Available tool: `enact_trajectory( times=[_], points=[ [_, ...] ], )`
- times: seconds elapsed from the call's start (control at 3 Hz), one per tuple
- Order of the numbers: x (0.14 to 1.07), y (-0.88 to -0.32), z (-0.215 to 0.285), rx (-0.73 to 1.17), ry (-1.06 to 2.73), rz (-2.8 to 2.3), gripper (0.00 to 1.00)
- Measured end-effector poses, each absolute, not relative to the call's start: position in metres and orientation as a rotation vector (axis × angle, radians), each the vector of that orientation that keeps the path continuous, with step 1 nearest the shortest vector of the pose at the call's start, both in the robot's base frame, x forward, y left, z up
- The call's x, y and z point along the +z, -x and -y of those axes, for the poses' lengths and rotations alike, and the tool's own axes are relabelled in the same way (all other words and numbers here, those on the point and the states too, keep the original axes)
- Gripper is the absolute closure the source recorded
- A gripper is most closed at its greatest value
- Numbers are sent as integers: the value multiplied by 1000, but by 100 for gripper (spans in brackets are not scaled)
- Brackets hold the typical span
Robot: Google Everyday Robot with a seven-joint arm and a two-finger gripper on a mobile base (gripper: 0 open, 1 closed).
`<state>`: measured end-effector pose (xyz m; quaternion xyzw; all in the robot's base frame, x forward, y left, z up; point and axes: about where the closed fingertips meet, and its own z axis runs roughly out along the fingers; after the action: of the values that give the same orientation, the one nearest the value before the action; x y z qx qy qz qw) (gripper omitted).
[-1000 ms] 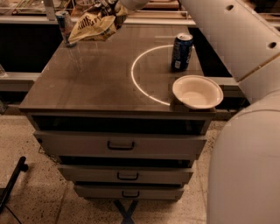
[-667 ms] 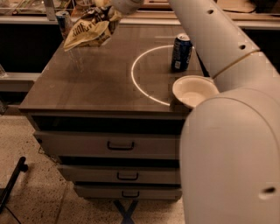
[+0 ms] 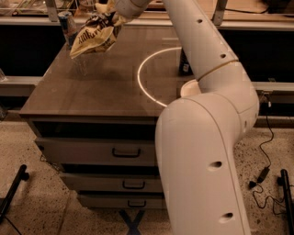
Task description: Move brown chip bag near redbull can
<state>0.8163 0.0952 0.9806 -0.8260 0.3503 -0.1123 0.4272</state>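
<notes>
Next, I release the brown chip bag, which hangs tilted above the table top, on the table top just in front of the redbull can [image 3: 80, 49].
The brown chip bag [image 3: 94, 37], tan-yellow and dark brown with dark lettering, hangs tilted above the far left part of the table top. My gripper [image 3: 111, 13] holds it by its upper right end, shut on it. The redbull can [image 3: 68, 26], slim, blue and silver, stands upright at the far left corner, just left of the bag and a small gap from it. My white arm reaches in from the lower right across the table.
The dark table top [image 3: 101, 87] carries a thin white curved line [image 3: 142, 78]. A dark blue soda can [image 3: 183, 66] and a white bowl [image 3: 187, 88] peek out beside my arm at the right. Drawers [image 3: 125, 153] sit below. Cables [image 3: 264, 170] lie on the floor at the right.
My gripper has carried the bag a little left and forward, closer to the redbull can. My arm now covers most of the soda can and the bowl.
</notes>
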Motion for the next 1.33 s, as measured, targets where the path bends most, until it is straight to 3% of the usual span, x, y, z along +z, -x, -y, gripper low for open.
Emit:
enact_trajectory(
  times=[1.33],
  points=[
    [946, -840, -136, -314, 2069, -730, 100]
  ],
)
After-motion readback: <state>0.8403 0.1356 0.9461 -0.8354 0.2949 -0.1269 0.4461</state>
